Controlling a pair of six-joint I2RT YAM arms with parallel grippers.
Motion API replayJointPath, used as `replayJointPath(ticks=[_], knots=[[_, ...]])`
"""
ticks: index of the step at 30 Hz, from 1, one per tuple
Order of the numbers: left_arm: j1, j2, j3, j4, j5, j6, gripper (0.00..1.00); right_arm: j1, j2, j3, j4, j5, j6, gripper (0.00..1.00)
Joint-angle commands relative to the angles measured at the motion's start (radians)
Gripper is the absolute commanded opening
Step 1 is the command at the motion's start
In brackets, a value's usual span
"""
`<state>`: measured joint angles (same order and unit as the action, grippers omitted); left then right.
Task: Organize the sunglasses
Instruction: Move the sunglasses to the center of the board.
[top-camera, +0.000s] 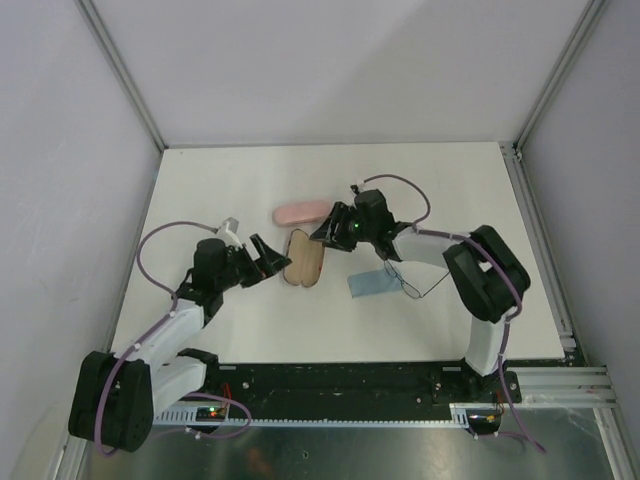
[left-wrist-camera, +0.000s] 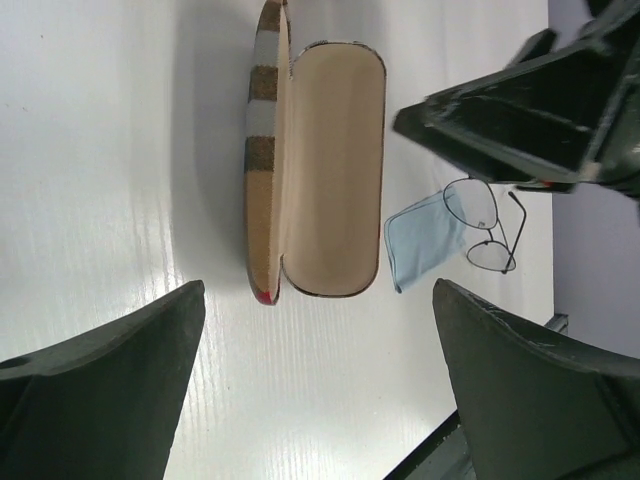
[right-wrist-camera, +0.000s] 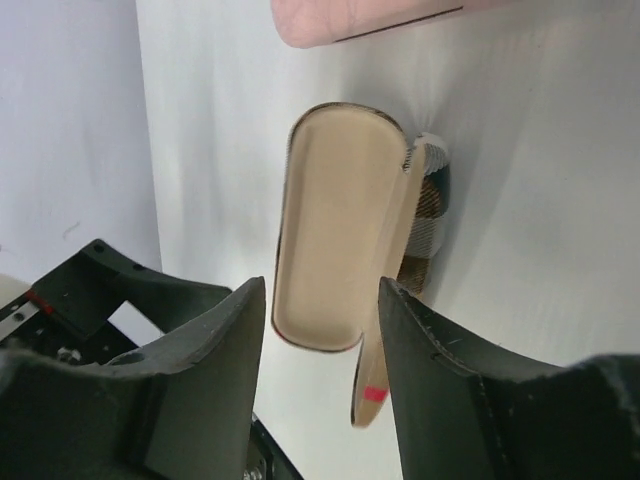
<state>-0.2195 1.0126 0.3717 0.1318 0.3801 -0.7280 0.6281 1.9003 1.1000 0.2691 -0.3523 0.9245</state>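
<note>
Next, I will use my left gripper to grab the light blue cloth by its near corner (top-camera: 352, 296) (left-wrist-camera: 399, 288) on the side of the checkered case.
One pair of eyeglasses (top-camera: 408, 281) (left-wrist-camera: 482, 226), dark wire with rounder clear lenses, lies on the table, touching the right edge of a light blue cloth (top-camera: 369, 286) (left-wrist-camera: 424, 240). The checkered case (top-camera: 303, 260) (left-wrist-camera: 333, 170) (right-wrist-camera: 333, 240) lies open with its tan inside empty and its lid (left-wrist-camera: 264, 150) (right-wrist-camera: 422, 215) tipped to one side. My left gripper (top-camera: 272, 255) (left-wrist-camera: 320, 385) is wide open just left of the case, holding nothing. My right gripper (top-camera: 322, 232) (right-wrist-camera: 315, 335) hovers at the case's upper right end, its jaws apart and empty.
A shut pink case (top-camera: 300, 213) (right-wrist-camera: 370, 15) lies just behind the checkered one. The white table (top-camera: 230, 190) is walled at the back and both sides. The black rail (top-camera: 340, 380) runs along the near edge.
</note>
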Motion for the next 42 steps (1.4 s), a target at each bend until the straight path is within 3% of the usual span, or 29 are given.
replayJointPath(ticks=[1, 5, 10, 20, 23, 32, 37, 42], knots=[[-0.021, 0.02, 0.034, 0.017, 0.028, 0.058, 1.0, -0.013, -0.164, 0.038, -0.201, 0.056, -0.182, 0.53], [-0.123, -0.014, 0.063, 0.012, -0.048, 0.11, 1.0, -0.009, -0.266, 0.018, -0.391, 0.145, -0.325, 0.53], [-0.33, -0.022, 0.131, -0.001, -0.188, 0.212, 0.96, -0.031, -0.436, -0.124, -0.443, 0.177, -0.352, 0.46], [-0.629, 0.235, 0.284, -0.014, -0.275, 0.313, 0.55, -0.066, -0.615, -0.367, -0.466, 0.225, -0.339, 0.22], [-0.654, 0.316, 0.328, -0.012, -0.267, 0.313, 0.51, -0.093, -0.61, -0.39, -0.472, 0.235, -0.342, 0.21], [-0.668, 0.533, 0.455, -0.013, -0.213, 0.321, 0.52, -0.252, -0.527, -0.396, -0.506, 0.24, -0.427, 0.22], [-0.673, 0.645, 0.529, -0.041, -0.186, 0.331, 0.45, -0.362, -0.518, -0.396, -0.506, 0.222, -0.473, 0.23], [-0.674, 0.722, 0.582, -0.104, -0.203, 0.313, 0.43, -0.404, -0.536, -0.396, -0.509, 0.179, -0.507, 0.28]])
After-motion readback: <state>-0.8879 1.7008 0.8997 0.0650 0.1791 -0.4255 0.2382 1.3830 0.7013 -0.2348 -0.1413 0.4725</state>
